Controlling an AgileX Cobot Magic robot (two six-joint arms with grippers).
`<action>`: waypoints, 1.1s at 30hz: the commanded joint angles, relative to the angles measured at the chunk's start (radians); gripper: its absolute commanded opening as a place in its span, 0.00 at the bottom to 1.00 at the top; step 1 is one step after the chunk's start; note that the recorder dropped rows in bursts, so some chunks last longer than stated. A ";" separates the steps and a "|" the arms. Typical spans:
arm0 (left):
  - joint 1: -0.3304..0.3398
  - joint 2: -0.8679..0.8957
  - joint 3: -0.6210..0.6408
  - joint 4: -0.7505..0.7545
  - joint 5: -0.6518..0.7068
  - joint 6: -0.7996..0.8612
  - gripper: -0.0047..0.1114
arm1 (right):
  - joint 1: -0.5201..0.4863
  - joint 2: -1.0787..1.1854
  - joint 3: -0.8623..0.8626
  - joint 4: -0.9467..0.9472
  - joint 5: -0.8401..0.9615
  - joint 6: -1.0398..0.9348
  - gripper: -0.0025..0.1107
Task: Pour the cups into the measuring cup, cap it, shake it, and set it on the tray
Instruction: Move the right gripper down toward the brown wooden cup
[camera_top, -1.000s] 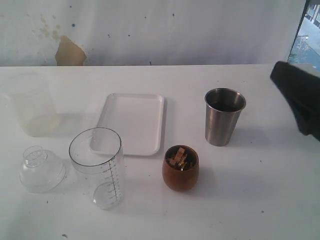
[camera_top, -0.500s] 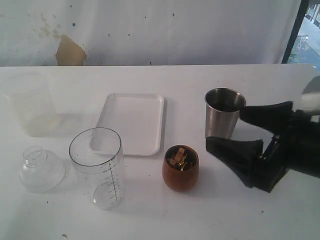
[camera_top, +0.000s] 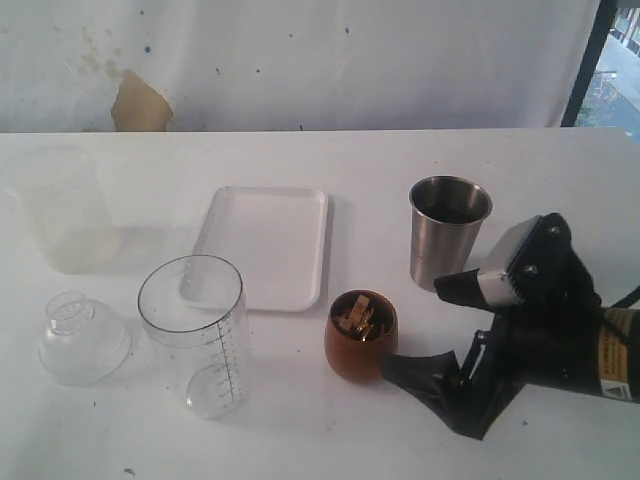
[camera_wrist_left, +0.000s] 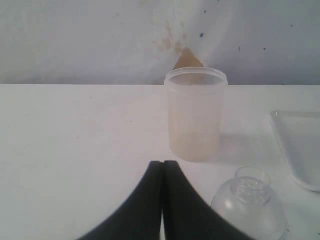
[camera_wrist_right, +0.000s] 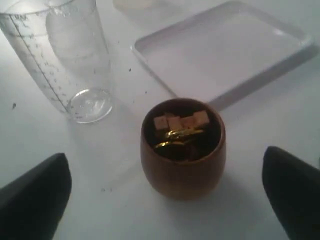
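The robot's right gripper needs to close on the sides of the brown wooden cup (camera_top: 361, 346) (camera_wrist_right: 183, 172), below its rim, because the small pieces inside are to be poured out.
The brown wooden cup (camera_top: 360, 335) stands upright at the front centre with small pieces inside. The wide-open right gripper (camera_top: 412, 325) is just to its right, close beside it and not touching. In the right wrist view the wooden cup (camera_wrist_right: 182, 150) sits ahead of the right gripper (camera_wrist_right: 165, 165), between the lines of the two spread fingers. The steel tumbler (camera_top: 448, 232) stands behind the gripper. The clear measuring cup (camera_top: 195, 335) (camera_wrist_right: 65, 55) is upright at the front left. The white tray (camera_top: 265, 245) (camera_wrist_right: 225, 50) lies in the middle. The left gripper (camera_wrist_left: 162, 163) is shut and empty.
A frosted plastic cup (camera_top: 62, 210) (camera_wrist_left: 194, 115) stands at the far left. The clear domed lid (camera_top: 82, 338) (camera_wrist_left: 250, 200) lies in front of it, beside the measuring cup. A corner of the tray (camera_wrist_left: 300, 145) shows in the left wrist view. The table is white.
The right gripper has come in from the right edge and dropped forward and left, ending open beside the wooden cup. Nothing on the table has moved.
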 joint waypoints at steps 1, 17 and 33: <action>-0.003 -0.005 0.005 0.007 -0.007 -0.001 0.04 | 0.012 0.093 0.001 0.036 0.007 -0.113 0.87; -0.003 -0.005 0.005 0.007 -0.007 -0.001 0.04 | 0.012 0.199 0.084 0.309 -0.250 -0.543 0.87; -0.003 -0.005 0.005 0.007 -0.007 -0.001 0.04 | 0.012 0.512 0.067 0.477 -0.461 -0.701 0.87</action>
